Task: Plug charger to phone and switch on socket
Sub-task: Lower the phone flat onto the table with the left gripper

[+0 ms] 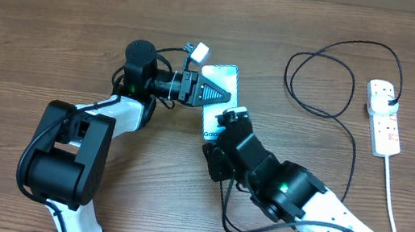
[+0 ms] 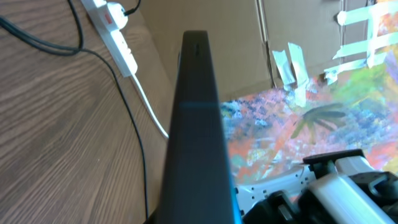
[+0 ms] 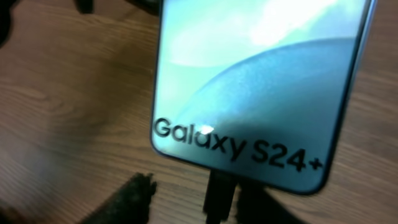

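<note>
The robot's left gripper should put the phone down flat on the bare wood-grain table [image 1: 223,115] between the two grippers.
The phone [image 1: 224,82] is held up above the table with its teal screen up and its "Galaxy S24+" end toward the right arm. My left gripper [image 1: 209,93] is shut on its long side; the left wrist view shows its dark edge [image 2: 194,124] end-on. My right gripper [image 1: 227,121] is at the phone's near end. In the right wrist view its fingers [image 3: 196,196] stand apart around the charger's black connector [image 3: 221,193], which sits against the phone's [image 3: 261,81] bottom edge. The charger cable [image 1: 346,111] loops to its plug [image 1: 391,99] in the white socket strip [image 1: 384,118].
The strip's white lead [image 1: 391,199] runs toward the front right edge. The strip [image 2: 115,28] and black cable [image 2: 134,137] also show in the left wrist view. Cable slack [image 1: 226,212] curls under the right arm. The table is wood-grain.
</note>
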Controlling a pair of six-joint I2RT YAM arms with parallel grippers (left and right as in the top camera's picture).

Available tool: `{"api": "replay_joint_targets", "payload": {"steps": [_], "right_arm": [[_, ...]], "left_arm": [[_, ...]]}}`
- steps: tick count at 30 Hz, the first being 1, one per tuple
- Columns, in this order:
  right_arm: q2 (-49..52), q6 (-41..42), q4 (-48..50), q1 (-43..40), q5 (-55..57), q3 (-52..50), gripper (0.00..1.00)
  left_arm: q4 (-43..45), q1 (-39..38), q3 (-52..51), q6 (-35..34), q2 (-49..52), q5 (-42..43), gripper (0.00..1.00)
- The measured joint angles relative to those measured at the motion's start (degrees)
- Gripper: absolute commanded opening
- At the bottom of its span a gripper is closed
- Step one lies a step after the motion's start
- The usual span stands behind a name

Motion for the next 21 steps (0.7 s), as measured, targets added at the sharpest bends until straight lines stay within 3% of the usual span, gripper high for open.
{"api": "replay_joint_targets", "payload": {"steps": [1,5,10,13,15,18,21], "right_arm": [[-1.49,-0.02,-0.90,-0.02,0.31,0.50,0.80],[-12.94,-0.07,-6.84,-0.07,2.45,2.16,0.97],[-26.32,-0.37,-12.57,-0.04,8.44,2.23,1.00],[-34.42,-0.39,-14.67,-0.07,12.35,2.25,1.00],[-40.11,-0.37,-16.39,-0.07,15.13,2.58,1.00],[-41.62,-0.37,-18.03,-0.09,17.00,2.78,1.00],[-41.35,0.13,-18.16,-0.09,17.66,2.75,1.00]], "left_arm": [[2.19,-0.04,-0.11,-1.14,0.04,-0.68,0.04],[7.96,-0.11,0.22,-7.04,0.07,-4.17,0.04],[6.62,-1.57,7.65,-9.97,0.24,-7.23,0.04],[-9.31,-3.80,16.31,-6.01,0.24,-8.98,0.04],[-33.20,-5.68,24.06,4.00,0.22,-11.69,0.04],[-59.69,-6.88,31.06,19.91,0.33,-16.76,0.04],[-76.78,-6.78,34.84,37.13,1.44,-19.98,0.04]]}}
